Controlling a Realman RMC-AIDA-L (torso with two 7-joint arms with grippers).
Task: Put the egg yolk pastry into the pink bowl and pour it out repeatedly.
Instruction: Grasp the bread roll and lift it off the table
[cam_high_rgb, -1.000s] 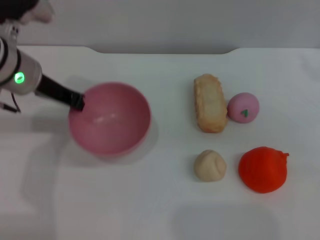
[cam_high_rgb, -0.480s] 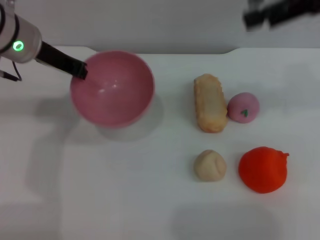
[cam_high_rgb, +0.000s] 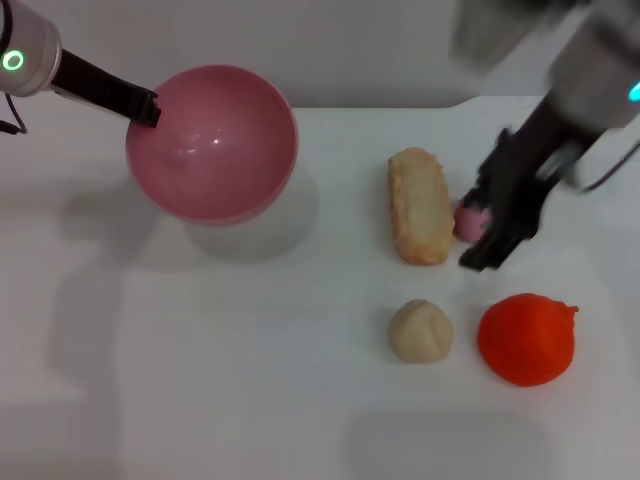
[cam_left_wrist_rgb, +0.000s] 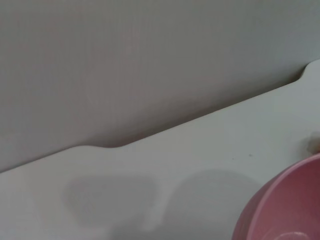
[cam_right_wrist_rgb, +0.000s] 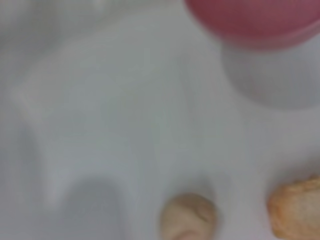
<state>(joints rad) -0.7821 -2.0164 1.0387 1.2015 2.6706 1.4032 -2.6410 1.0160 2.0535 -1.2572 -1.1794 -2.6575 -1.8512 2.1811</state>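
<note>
The egg yolk pastry is beside the red-orange lump. Next, my right gripper closes on the back side of the egg yolk pastry (cam_high_rgb: 435, 317) (cam_right_wrist_rgb: 201, 230).
The pink bowl (cam_high_rgb: 212, 142) hangs above the table at the back left, tilted with its opening toward me and nothing inside. My left gripper (cam_high_rgb: 148, 106) is shut on its left rim. The left wrist view shows only an edge of the bowl (cam_left_wrist_rgb: 285, 205). The egg yolk pastry (cam_high_rgb: 420, 331), a pale beige ball, lies on the table at front centre-right, and it also shows in the right wrist view (cam_right_wrist_rgb: 189, 216). My right gripper (cam_high_rgb: 474, 228) reaches in from the upper right, open, a hand's width behind the pastry, with a pink ball showing between its fingers.
A long golden bread piece (cam_high_rgb: 420, 205) lies left of the right gripper. The pink ball (cam_high_rgb: 466, 222) is mostly hidden behind the fingers. A red-orange lump (cam_high_rgb: 526, 338) sits right of the pastry. The table's back edge (cam_left_wrist_rgb: 165, 132) meets a grey wall.
The left arm has raised the pink bowl and carried it toward the back. The right arm has come into view from the upper right and dropped down over the pink ball.
</note>
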